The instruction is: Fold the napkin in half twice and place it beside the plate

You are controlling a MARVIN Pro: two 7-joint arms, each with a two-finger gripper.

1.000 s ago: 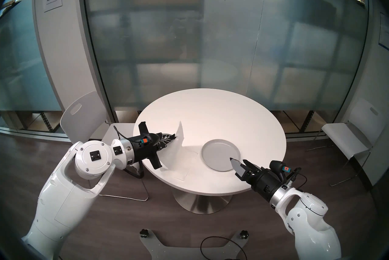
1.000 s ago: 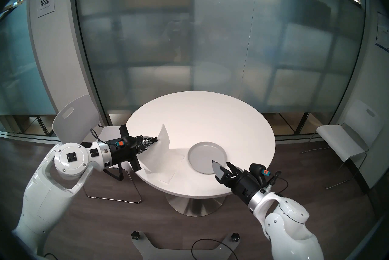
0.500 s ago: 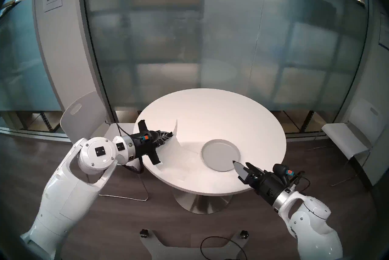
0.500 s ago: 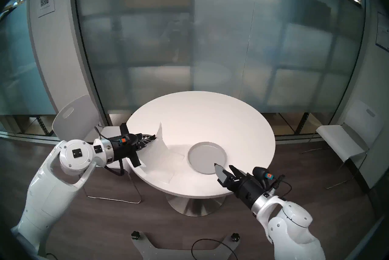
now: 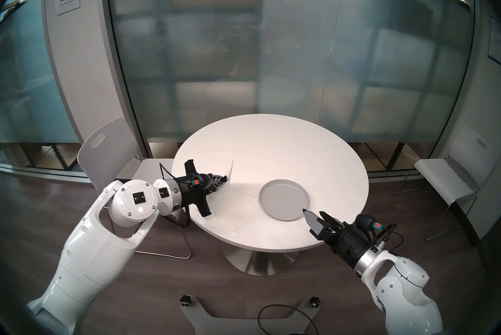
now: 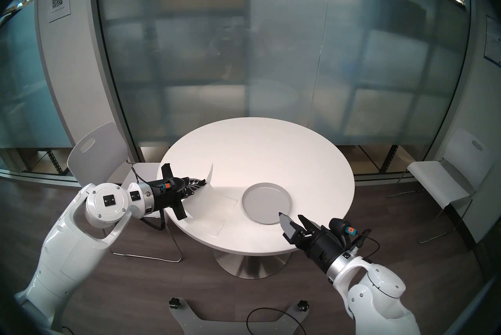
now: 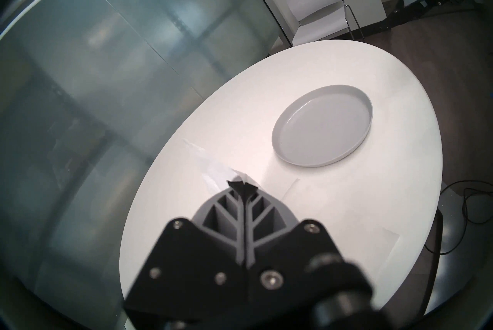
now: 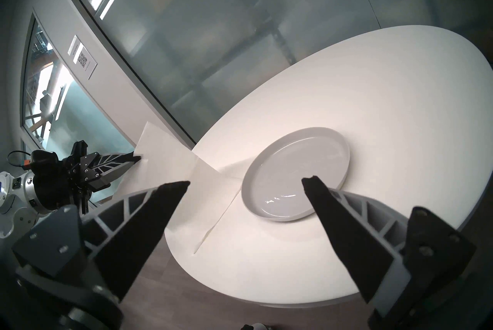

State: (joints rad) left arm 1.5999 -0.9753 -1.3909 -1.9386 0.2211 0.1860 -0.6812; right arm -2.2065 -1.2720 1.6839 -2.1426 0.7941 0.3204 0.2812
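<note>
My left gripper needs to let go of the napkin's raised flap over the flat part of the napkin (image 5: 231, 210) (image 7: 318, 224), beside the plate.
The white napkin (image 5: 233, 207) lies on the left half of the round table (image 5: 271, 142), its right edge close to the plate. My left gripper (image 5: 225, 178) is shut on the napkin's far left corner and holds a small flap upright above the tabletop. The left wrist view shows that thin flap (image 7: 210, 169) pinched at the fingertips (image 7: 241, 184). The light-grey plate (image 5: 284, 199) sits right of centre with nothing on it. My right gripper (image 5: 313, 212) hovers open over the plate's near rim, holding nothing; its wrist view shows the plate (image 8: 298, 172) between wide-spread fingers (image 8: 165, 204).
A white chair (image 5: 108, 147) stands close behind the left arm, and another chair (image 5: 447, 177) at the right. A frosted glass wall (image 5: 271, 55) runs behind the table. On the floor near me lie a metal base plate (image 5: 244, 323) and a black cable (image 5: 284, 318).
The raised napkin flap has come down from a tall sheet to a small upright corner, with the left arm shifting right. The right gripper has drawn back toward the plate's near rim, still open.
</note>
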